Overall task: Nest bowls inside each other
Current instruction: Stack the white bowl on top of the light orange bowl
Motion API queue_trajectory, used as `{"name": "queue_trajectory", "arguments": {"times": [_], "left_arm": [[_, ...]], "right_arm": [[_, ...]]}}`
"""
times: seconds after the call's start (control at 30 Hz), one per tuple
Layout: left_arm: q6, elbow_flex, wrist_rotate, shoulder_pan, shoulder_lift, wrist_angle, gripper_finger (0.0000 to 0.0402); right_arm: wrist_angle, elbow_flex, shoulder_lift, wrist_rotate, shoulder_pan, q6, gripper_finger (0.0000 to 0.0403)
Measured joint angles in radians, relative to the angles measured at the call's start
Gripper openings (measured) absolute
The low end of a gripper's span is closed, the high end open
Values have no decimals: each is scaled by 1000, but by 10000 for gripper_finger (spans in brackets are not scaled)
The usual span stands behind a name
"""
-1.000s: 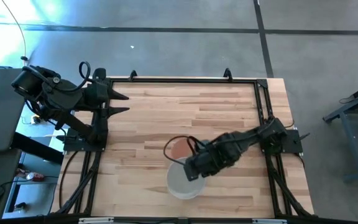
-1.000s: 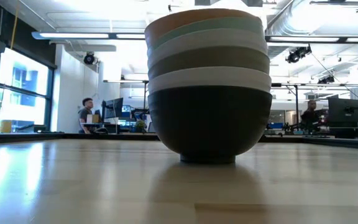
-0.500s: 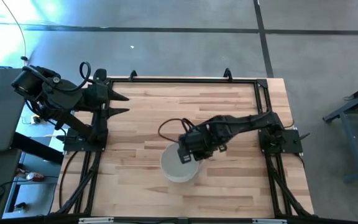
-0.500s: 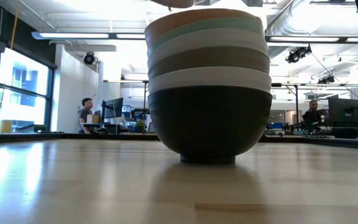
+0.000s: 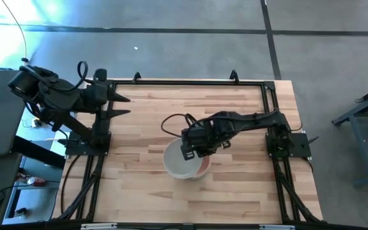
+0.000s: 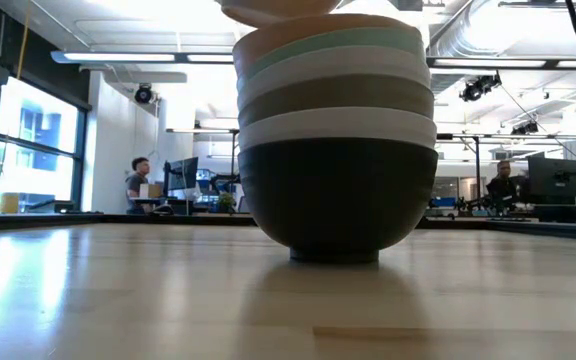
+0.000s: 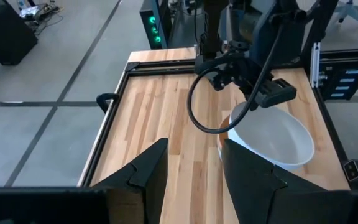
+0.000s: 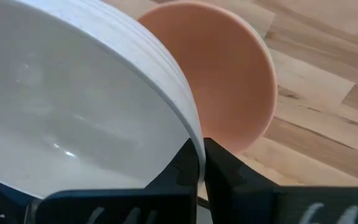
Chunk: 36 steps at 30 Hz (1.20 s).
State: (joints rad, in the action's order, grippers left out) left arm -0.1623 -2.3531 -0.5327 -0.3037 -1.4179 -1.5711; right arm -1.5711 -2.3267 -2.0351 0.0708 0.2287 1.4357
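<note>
My right gripper is going to release the white bowl, setting it inside the peach bowl [image 5: 191, 164] [image 8: 209, 73] that sits at the top of the stack.
A stack of nested bowls [image 6: 336, 150] stands on its black bottom bowl in the table's middle, with white, grey, white, mint and peach-orange bowls above it. My right gripper [image 5: 193, 150] is shut on another white bowl [image 5: 179, 163], which hovers over the stack and covers most of it. The peach bowl [image 8: 229, 81] peeks out beside the white one. The white bowl's underside [image 6: 278, 10] shows just above the stack in the low view. My left gripper [image 5: 128, 107] waits open at the table's far left corner. My right gripper pinches the white bowl's rim [image 8: 193, 127] on the side toward the far right, one finger [image 8: 184, 169] inside the bowl and one outside. The fingers come down from above. The bowl is lifted clear and tilted, hanging over the peach bowl without a visible touch.
Bare wooden table [image 5: 235, 108] lies all around the stack, framed by a black rail [image 5: 270, 102]. The right arm's cable [image 7: 194, 112] loops out above the table left of the stack. People sit at desks in the room beyond the far edge.
My right gripper has carried the white bowl from the near side of the stack toward the far edge and a little left, so that it now hangs over the stack. Its underside has come into the low view above the peach bowl. The stack has stayed put.
</note>
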Motion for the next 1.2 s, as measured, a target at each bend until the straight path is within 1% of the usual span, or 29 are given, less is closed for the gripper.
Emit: {"name": "queue_trajectory", "arguments": {"times": [0.13, 0.33, 0.4, 0.5, 0.87, 1.03, 1.2], "left_arm": [[0, 0, 0, 0, 13, 0, 140], [-2, 0, -1, 0, 26, 0, 140], [-1, 0, -2, 0, 26, 0, 140], [9, 0, -3, 0, 26, 0, 140], [18, 0, -24, 9, 19, 0, 140], [17, 0, -24, 9, 17, 0, 140], [17, 0, -24, 9, 17, 0, 140]], "right_arm": [[0, 32, 49, -29, 0, 11, 0], [-1, 232, 190, -45, 12, 116, 0], [-2, 293, 216, -41, 21, 141, 0], [-1, 338, 224, -13, 29, 157, 0], [22, 360, 217, 69, -22, 153, 0], [72, 360, 172, 105, -48, 110, 0], [59, 360, 146, 137, -47, 84, 0]]}}
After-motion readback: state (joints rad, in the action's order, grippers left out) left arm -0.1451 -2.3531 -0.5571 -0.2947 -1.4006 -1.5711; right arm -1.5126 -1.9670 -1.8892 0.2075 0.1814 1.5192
